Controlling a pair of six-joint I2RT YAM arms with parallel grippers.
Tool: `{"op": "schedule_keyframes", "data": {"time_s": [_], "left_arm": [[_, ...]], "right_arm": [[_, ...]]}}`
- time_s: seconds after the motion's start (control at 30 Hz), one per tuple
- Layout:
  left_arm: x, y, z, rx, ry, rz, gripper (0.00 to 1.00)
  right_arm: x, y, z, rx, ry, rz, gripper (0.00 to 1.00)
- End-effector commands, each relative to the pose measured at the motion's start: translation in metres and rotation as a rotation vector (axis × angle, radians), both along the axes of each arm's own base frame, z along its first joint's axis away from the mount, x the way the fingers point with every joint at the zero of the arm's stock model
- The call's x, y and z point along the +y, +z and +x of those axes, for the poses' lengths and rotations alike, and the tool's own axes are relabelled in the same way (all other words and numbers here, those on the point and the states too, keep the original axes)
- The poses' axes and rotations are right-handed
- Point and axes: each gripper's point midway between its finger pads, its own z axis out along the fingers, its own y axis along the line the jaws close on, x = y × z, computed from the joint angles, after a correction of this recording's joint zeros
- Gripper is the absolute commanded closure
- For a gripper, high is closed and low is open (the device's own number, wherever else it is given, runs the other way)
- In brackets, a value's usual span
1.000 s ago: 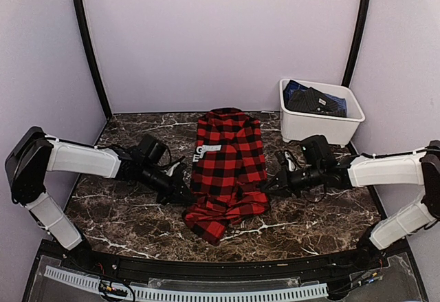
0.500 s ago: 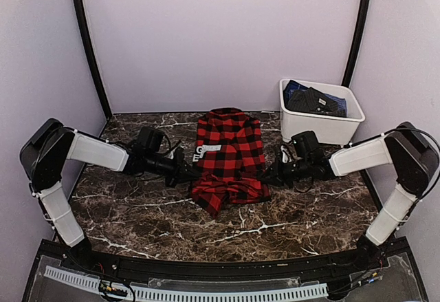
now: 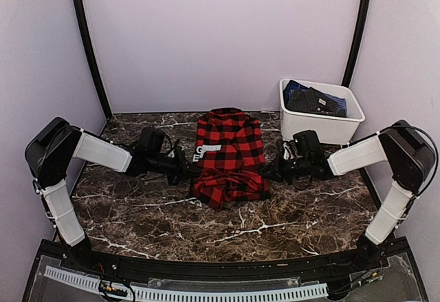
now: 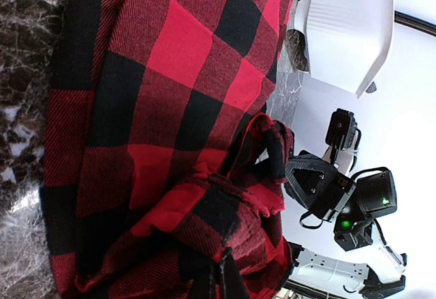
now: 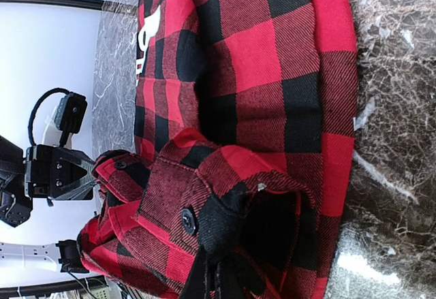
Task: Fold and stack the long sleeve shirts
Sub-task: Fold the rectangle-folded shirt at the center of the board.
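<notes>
The bunched fold sags past the shirt's near edge. My left gripper should open, take the fold's outer end (image 3: 196,186) lower and pull it up onto the shirt.
A red-and-black buffalo-check flannel shirt (image 3: 229,152) lies in the middle of the marble table, its near hem lifted and folded back towards the collar. My left gripper (image 3: 189,176) is shut on the hem's left corner, and the cloth (image 4: 204,108) fills the left wrist view. My right gripper (image 3: 269,175) is shut on the hem's right corner, where a buttoned cuff (image 5: 184,221) bunches over the shirt (image 5: 272,60). Both hold the fold low above the shirt's body. A white label (image 3: 206,149) shows at the shirt's left side.
A white plastic tub (image 3: 320,113) holding dark folded cloth (image 3: 313,100) stands at the back right, close to my right arm. Purple walls close in the table on three sides. Dark marble tabletop (image 3: 137,212) lies in front of the shirt.
Both grippers have carried the shirt's near hem away from the front edge and up over its body. The shirt now looks shorter, with a bunched fold at its near end.
</notes>
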Motion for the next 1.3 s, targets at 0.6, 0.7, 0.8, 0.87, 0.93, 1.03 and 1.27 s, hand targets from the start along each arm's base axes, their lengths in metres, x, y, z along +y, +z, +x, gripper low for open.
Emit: {"op": "schedule_keyframes", "data": {"time_s": [0.6,0.7,0.8,0.87,0.93,1.03,1.27], "left_arm": [[0.014,-0.009,0.016,-0.067,0.077,0.084,1.0],[0.016,-0.009,0.017,-0.075,0.083,0.094,0.84],[0.018,-0.002,0.018,-0.105,0.082,0.1,0.59],[0.02,0.004,0.018,-0.132,0.081,0.114,0.5],[0.024,0.008,0.017,-0.157,0.082,0.132,0.44],[0.029,0.013,0.013,-0.185,0.069,0.157,0.37],[0.04,0.01,-0.005,-0.245,-0.034,0.255,0.37]], "right_arm": [[0.003,-0.001,0.026,-0.088,0.023,-0.025,1.0],[0.001,-0.001,0.027,-0.093,0.022,-0.036,0.87],[-0.001,0.004,0.028,-0.104,0.023,-0.049,0.7],[-0.003,0.01,0.028,-0.119,0.024,-0.062,0.61],[-0.005,0.016,0.028,-0.135,0.024,-0.079,0.52],[-0.01,0.023,0.027,-0.161,0.028,-0.116,0.44],[-0.024,0.024,0.012,-0.216,0.057,-0.214,0.4]]}}
